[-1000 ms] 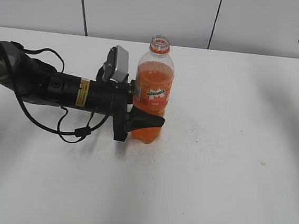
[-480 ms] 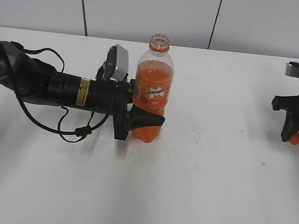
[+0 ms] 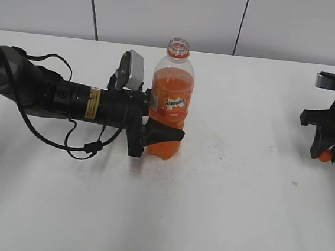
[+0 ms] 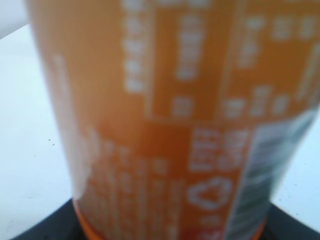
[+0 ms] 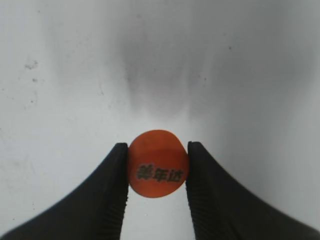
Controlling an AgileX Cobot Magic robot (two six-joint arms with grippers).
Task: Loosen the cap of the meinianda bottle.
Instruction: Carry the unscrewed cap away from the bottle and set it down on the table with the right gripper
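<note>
The robot's right gripper will let go of the orange cap on the bare white table [image 3: 312, 169] near the small dark speck.
The meinianda bottle [image 3: 170, 105] stands upright mid-table with an open neck and an orange neck ring. My left gripper [image 3: 157, 137] is shut on its lower body from the left. In the left wrist view the bottle's orange label [image 4: 170, 120] fills the frame, blurred, with dark jaw tips at the bottom corners. My right gripper [image 3: 326, 154] is at the far right, low over the table, shut on the orange cap [image 3: 327, 156]. In the right wrist view the round cap [image 5: 158, 163], with dark print on top, sits between the two black fingers of the right gripper [image 5: 158, 172].
The white table [image 3: 225, 202] runs to a grey panelled wall [image 3: 166, 12] behind. The left arm and its cables [image 3: 57, 100] lie across the left side of the table. Faint specks mark the surface near the bottle.
My right gripper, holding the cap, came down from the upper right corner to near the table surface at the far right. The left gripper and bottle have not moved.
</note>
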